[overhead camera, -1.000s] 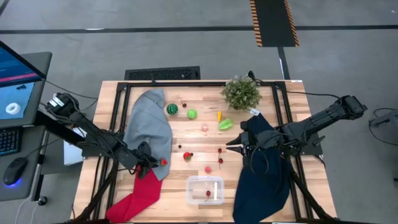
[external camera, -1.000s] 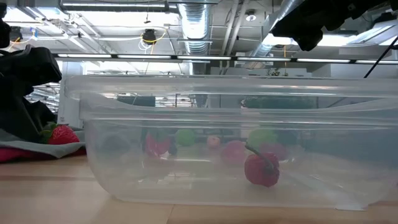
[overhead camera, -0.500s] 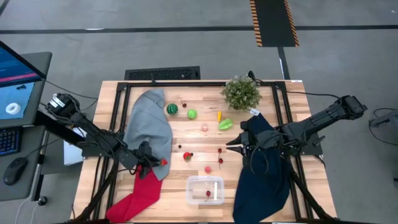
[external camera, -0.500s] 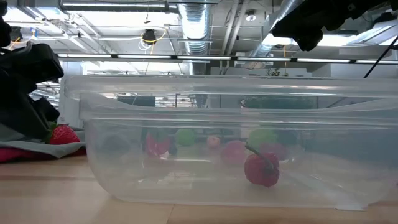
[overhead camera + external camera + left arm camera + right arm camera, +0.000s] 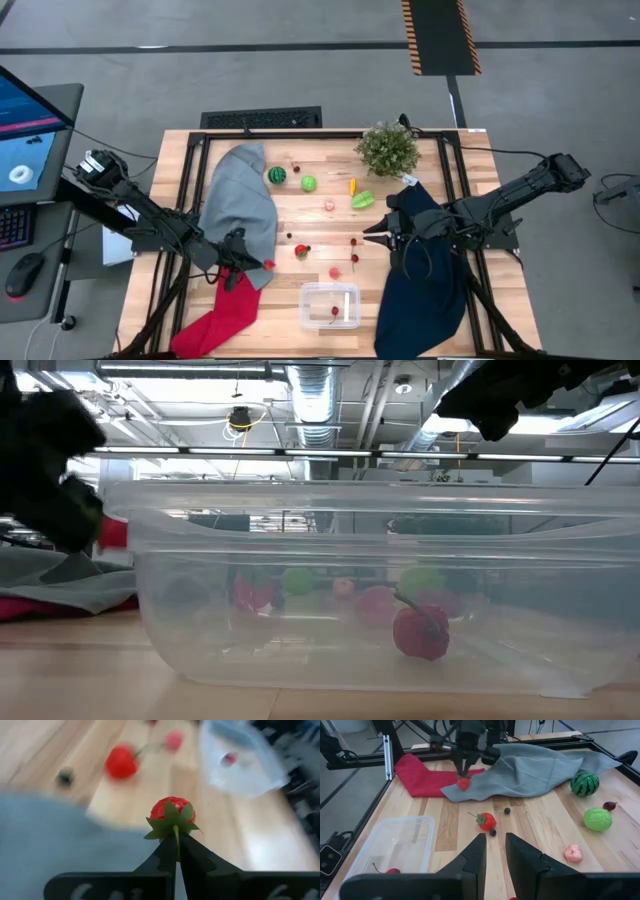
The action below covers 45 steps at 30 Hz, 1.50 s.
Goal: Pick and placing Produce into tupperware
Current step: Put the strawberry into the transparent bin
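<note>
The robot's left gripper will release the strawberry in the clear tupperware, between the red cherry and the tupperware's side (image 5: 316, 300) (image 5: 223, 772) facing the red cloth.
My left gripper (image 5: 258, 265) is shut on a small red strawberry (image 5: 172, 809), held over the edge of the grey cloth (image 5: 240, 205). It also shows in the low view (image 5: 113, 532) and the right wrist view (image 5: 464, 783). The clear tupperware (image 5: 330, 305) stands at the table's near edge with one red cherry (image 5: 420, 635) on its floor. More produce lies on the bare wood: a striped melon ball (image 5: 276, 175), a green apple (image 5: 308, 183), a red fruit (image 5: 302, 250) and pink pieces. My right gripper (image 5: 372, 233) is open, right of the produce, touching nothing. My left gripper pinches the strawberry's green stem (image 5: 176, 836) between its two fingertips (image 5: 165, 855). The berry sticks out beyond the fingertips, leaf collar toward them. It is lifted clear of the grey cloth (image 5: 60, 575).
A red cloth (image 5: 225, 310) lies under the grey one at the near left. A navy cloth (image 5: 420, 280) lies under my right arm. A bushy potted plant (image 5: 388, 148) stands at the far right. Black frame rails run along the table's sides.
My left gripper has risen with the strawberry. The berry lay on the grey cloth a second ago and now hangs clear above it, slightly nearer the tupperware.
</note>
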Tool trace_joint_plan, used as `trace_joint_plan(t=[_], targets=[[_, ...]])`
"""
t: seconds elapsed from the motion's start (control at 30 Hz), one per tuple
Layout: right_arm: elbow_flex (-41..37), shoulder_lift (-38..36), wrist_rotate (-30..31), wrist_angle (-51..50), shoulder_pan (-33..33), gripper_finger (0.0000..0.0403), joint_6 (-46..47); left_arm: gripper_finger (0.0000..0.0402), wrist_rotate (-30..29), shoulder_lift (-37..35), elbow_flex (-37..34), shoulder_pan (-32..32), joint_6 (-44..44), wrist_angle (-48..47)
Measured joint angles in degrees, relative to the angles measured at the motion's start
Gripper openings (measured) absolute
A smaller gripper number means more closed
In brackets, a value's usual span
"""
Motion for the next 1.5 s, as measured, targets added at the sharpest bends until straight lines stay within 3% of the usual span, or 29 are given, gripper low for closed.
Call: trace_joint_plan(t=[0.37,0.6,0.77,1.1,1.23,1.37,1.5], targets=[[0.0,0.0,0.0,1.9,0.0,0.0095,-2.0,0.0001,-2.3,0.9,12.3,0.2,17.1,0.1],[0.0,0.0,0.0,2.4,0.0,0.0095,-3.4,0.0001,-3.2,9.0,17.9,4.6,20.6,0.1],[0.0,0.0,0.0,3.3,0.0,0.0095,-3.6,0.0001,2.4,18.1,23.2,7.8,20.7,0.1],[0.0,0.0,0.0,3.5,0.0,0.0095,-3.6,0.0000,21.2,33.7,37.5,9.8,24.4,-3.8],[0.0,0.0,0.0,3.5,0.0,0.0095,-3.6,0.0000,21.8,37.3,41.8,9.9,26.1,-7.7],[0.0,0.0,0.0,3.8,0.0,0.0095,-3.6,0.0006,17.6,38.2,44.3,10.5,22.7,-7.5],[0.0,0.0,0.0,3.7,0.0,0.0095,-3.6,0.0018,17.1,38.2,45.3,11.0,21.5,-6.9]])
